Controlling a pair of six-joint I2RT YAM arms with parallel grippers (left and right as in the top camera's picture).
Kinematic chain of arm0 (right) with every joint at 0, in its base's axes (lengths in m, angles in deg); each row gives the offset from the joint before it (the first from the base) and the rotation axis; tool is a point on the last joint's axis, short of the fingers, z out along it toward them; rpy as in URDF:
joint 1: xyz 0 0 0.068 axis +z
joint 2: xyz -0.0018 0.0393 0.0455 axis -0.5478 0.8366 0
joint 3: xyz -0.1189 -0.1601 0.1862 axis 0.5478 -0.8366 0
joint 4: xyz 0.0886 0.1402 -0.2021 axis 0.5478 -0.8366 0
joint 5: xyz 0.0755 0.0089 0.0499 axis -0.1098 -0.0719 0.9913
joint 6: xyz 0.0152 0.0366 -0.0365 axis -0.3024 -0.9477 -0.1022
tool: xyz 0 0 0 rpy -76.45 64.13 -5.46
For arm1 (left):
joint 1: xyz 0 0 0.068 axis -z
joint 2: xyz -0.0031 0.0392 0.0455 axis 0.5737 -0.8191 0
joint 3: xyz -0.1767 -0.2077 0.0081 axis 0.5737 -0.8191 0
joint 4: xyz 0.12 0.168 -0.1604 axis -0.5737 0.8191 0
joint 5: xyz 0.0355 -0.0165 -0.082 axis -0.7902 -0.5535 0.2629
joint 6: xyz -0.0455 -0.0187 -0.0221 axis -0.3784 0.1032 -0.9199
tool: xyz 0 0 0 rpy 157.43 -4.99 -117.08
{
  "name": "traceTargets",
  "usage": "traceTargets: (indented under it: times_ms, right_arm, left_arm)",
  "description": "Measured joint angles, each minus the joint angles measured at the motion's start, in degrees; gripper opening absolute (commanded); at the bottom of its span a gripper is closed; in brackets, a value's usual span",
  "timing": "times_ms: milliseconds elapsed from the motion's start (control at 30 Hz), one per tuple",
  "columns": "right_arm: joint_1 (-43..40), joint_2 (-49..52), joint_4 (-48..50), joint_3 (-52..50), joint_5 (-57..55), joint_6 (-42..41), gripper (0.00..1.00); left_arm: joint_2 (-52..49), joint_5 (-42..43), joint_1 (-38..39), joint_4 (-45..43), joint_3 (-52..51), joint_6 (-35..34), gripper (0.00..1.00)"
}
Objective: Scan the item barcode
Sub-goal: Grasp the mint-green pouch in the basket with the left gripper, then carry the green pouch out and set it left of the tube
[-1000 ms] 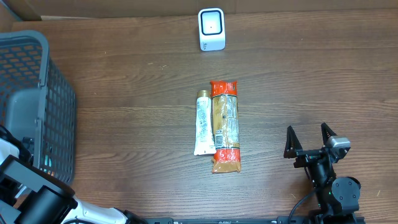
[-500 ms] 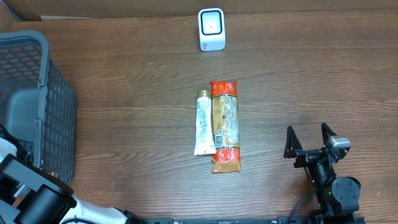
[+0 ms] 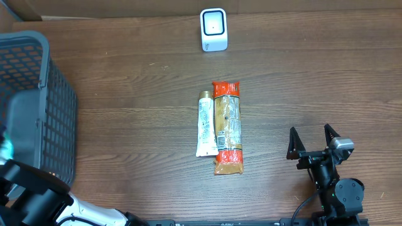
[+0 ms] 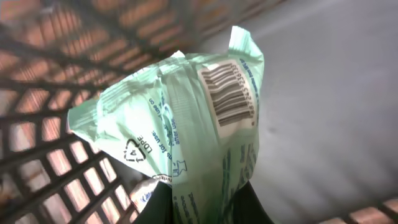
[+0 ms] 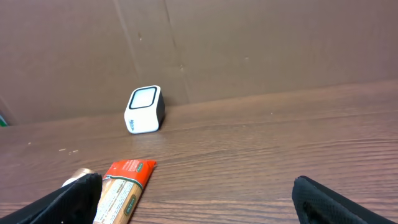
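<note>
I should use my left gripper to set the pale green plastic packet, still down inside the grey basket, down on the table [image 3: 179,133], beside the white tube.
My left gripper [image 4: 202,204] is down inside the grey basket [image 3: 38,94] and is shut on a pale green plastic packet [image 4: 186,137]. The packet stands up from the dark fingers [image 4: 158,206], and its barcode [image 4: 233,96] faces the left wrist camera. The white scanner [image 3: 213,29] stands at the far middle of the table and also shows in the right wrist view as the scanner [image 5: 144,110]. My right gripper [image 3: 312,139] rests open at the near right, with nothing between its fingers.
A white tube [image 3: 205,124] and a red-ended snack packet [image 3: 227,127] lie side by side mid-table; the snack packet [image 5: 124,186] lies well to the left of my right gripper. The basket's lattice wall [image 4: 56,155] surrounds my left gripper. A cardboard wall [image 5: 249,43] backs the table.
My left gripper has shut on the green packet. In the overhead view the left arm shifted slightly at the basket's near edge. The right arm has not moved.
</note>
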Motion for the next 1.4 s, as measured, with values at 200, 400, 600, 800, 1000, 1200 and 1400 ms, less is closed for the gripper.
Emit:
traceTargets:
  times_ms: [200, 400, 600, 800, 1000, 1200, 1400]
  right_arm:
    - [0.00, 0.00, -0.04, 0.00, 0.00, 0.00, 1.00]
    - [0.00, 0.00, -0.02, 0.00, 0.02, -0.02, 1.00]
    - [0.00, 0.00, -0.04, 0.00, 0.02, 0.00, 1.00]
    - [0.00, 0.00, -0.02, 0.00, 0.04, 0.00, 1.00]
    - [0.00, 0.00, -0.04, 0.00, 0.00, 0.00, 1.00]
    - [0.00, 0.00, -0.04, 0.00, 0.02, 0.00, 1.00]
    - [0.00, 0.00, -0.04, 0.00, 0.00, 0.00, 1.00]
  left_arm:
    - [0.02, 5.14, 2.80, 7.32, 14.91, 1.75, 0.04]
    - [1.01, 13.00, 5.86, 9.57, 26.58, 2.86, 0.04]
    - [6.03, 23.80, 11.32, 9.79, 30.25, 3.93, 0.04]
    - [9.27, 30.88, 24.09, 17.27, 30.82, 9.29, 0.05]
    - [9.33, 26.38, 41.09, 22.36, 26.38, 13.14, 0.05]
    - [9.46, 23.23, 50.62, 16.22, 11.13, 13.03, 0.04]
    - [9.44, 21.24, 58.10, 3.69, -10.49, 10.99, 0.05]
